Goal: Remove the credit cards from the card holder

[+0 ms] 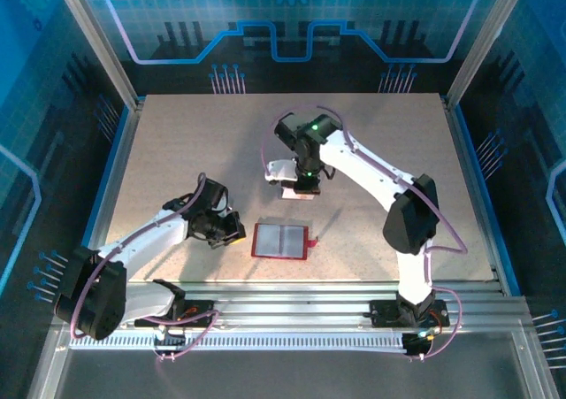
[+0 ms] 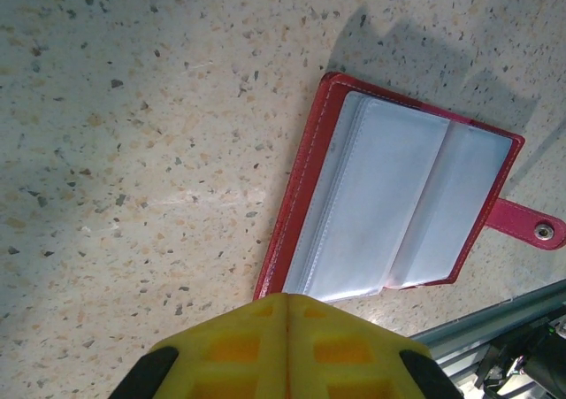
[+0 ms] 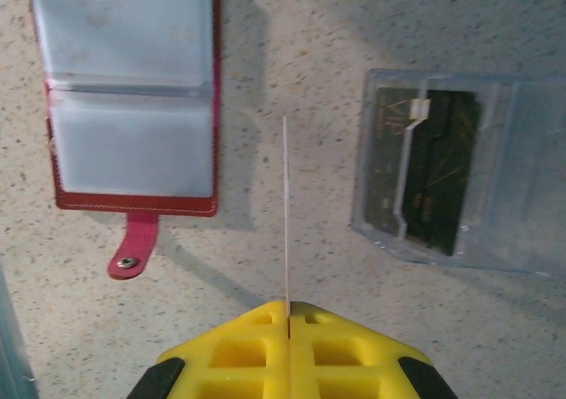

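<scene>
The robot's right gripper needs to release the thin credit card in the clear plastic box (image 1: 296, 172) (image 3: 536, 176), just behind the black credit cards.
The red card holder (image 1: 280, 241) lies open and flat near the table's front edge, its pale pockets (image 2: 389, 204) facing up and its tab (image 3: 133, 247) sticking out sideways. My right gripper (image 3: 288, 306) hangs above the table behind the holder, shut on a thin credit card (image 3: 286, 204) that I see edge-on as a white line. One black credit card (image 3: 433, 173) lies in a clear plastic box (image 3: 522, 187) beneath and just behind that gripper. My left gripper (image 2: 287, 302) is shut and empty, just left of the holder's red border (image 2: 296, 195).
An aluminium rail (image 1: 292, 297) runs along the table's near edge, close to the holder. Blue panelled walls (image 1: 53, 151) enclose the speckled tabletop (image 1: 177, 142) on the left, right and back.
</scene>
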Robot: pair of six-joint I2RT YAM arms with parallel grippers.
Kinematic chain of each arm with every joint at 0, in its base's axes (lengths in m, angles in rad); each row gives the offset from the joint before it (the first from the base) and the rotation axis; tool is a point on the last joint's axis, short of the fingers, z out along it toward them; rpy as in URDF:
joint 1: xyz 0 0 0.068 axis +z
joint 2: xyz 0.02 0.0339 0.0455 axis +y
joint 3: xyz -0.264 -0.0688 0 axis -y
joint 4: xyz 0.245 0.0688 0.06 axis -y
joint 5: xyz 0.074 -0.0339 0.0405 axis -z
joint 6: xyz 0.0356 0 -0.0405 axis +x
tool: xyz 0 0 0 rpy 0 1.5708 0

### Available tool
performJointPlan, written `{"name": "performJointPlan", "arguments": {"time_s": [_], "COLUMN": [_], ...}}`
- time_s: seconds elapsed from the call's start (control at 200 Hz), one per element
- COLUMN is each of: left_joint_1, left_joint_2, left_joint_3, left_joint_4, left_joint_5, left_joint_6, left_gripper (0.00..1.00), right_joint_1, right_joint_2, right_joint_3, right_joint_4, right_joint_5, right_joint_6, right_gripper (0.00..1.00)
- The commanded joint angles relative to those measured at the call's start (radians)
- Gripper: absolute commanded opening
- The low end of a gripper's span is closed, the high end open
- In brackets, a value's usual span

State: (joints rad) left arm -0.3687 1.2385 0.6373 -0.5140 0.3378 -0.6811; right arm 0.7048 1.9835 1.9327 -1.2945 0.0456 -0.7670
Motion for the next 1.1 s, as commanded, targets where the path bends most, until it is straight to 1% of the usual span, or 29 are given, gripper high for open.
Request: {"name": "performJointPlan", "arguments": {"time_s": [0.0,0.305,0.495,0.55,0.59,0.79,1.091], "left_joint_1": [0.010,0.011,0.013,0.013,0.013,0.013,0.013], "left_joint_2": [-0.019,-0.024,-0.017,-0.016,-0.017,-0.008,-0.008], "left_joint_3": [-0.012,-0.021,-0.022,-0.027,-0.031,-0.030,-0.024], "left_joint_4": [-0.006,0.033,0.025,0.030,0.033,0.042,0.029], "left_joint_5": [0.030,0.043,0.041,0.043,0.043,0.046,0.044], "left_joint_6": [-0.009,-0.034,-0.024,-0.027,-0.030,-0.031,-0.025], "left_gripper": [0.06,0.06,0.07,0.07,0.07,0.07,0.07], "right_joint_1": [-0.024,-0.069,-0.094,-0.100,-0.104,-0.122,-0.136], "right_joint_2": [0.059,0.246,0.331,0.337,0.374,0.453,0.490], "right_joint_3": [0.103,0.380,0.476,0.497,0.509,0.567,0.532], "right_joint_4": [-0.073,-0.148,-0.155,-0.156,-0.153,-0.158,-0.162], "right_joint_5": [0.000,0.027,0.042,0.044,0.049,0.053,-0.009], "right_joint_6": [-0.056,-0.075,-0.079,-0.084,-0.084,-0.101,-0.097], "right_gripper": [0.00,0.00,0.00,0.00,0.00,0.00,0.00]}}
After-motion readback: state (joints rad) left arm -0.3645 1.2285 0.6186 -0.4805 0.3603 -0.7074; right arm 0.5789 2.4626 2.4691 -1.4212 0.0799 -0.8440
